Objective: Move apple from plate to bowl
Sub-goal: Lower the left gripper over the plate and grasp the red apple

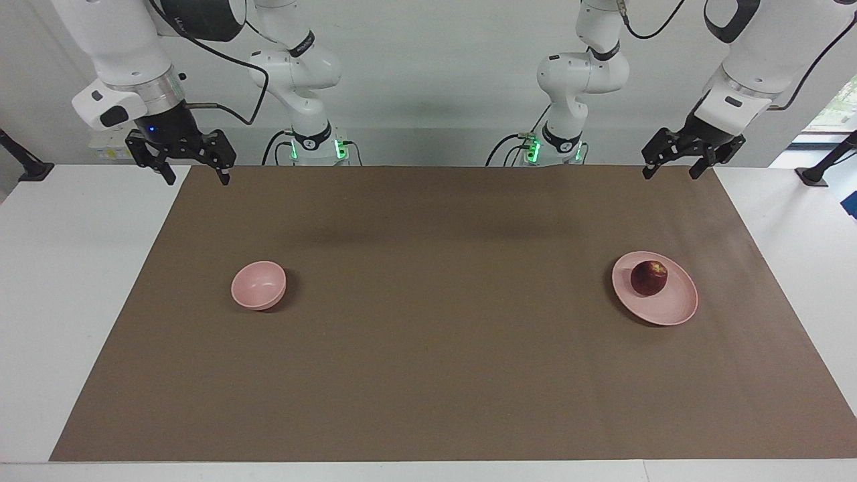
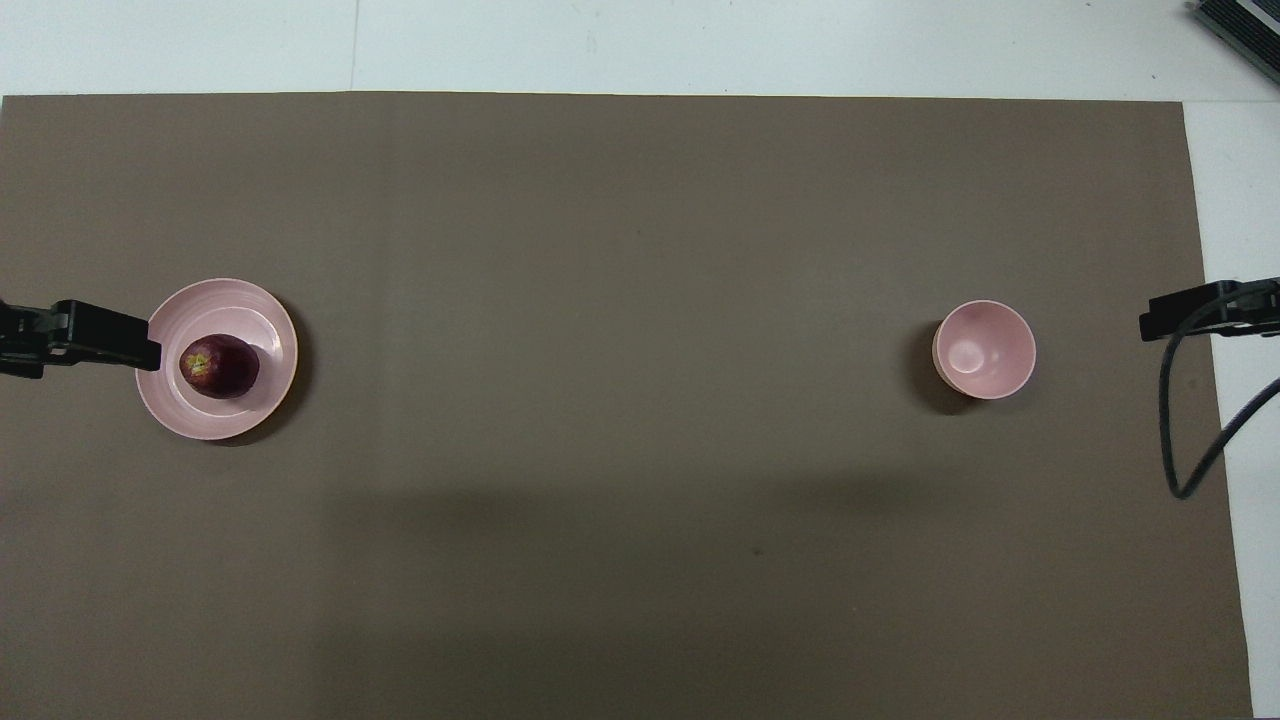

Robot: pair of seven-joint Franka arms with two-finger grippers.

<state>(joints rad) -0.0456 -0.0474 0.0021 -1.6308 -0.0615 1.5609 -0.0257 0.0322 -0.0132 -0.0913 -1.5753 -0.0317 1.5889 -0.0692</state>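
Note:
The apple lies on the flat pink plate, so next my left gripper goes to the dark red apple's middle [image 2: 221, 360] and closes there.
The dark red apple [image 1: 649, 277] lies on the flat pink plate [image 1: 673, 304] toward the left arm's end of the table. It also shows on the plate [image 2: 225, 415] in the overhead view [image 2: 220, 366]. The small deep pink bowl [image 1: 258, 285] [image 2: 985, 349] stands empty toward the right arm's end. My left gripper [image 1: 671, 174] is open and empty, raised over the mat's left end. Its finger [image 2: 105, 337] overlaps the plate's rim from above without touching it. My right gripper [image 1: 195, 175] is open and empty, raised over the mat's right end.
A brown mat [image 1: 428, 375] covers most of the white table [image 1: 60, 301]. A black cable [image 2: 1190, 450] hangs from the right arm near the mat's end. A dark device [image 2: 1240, 30] sits at the table's corner farthest from the robots.

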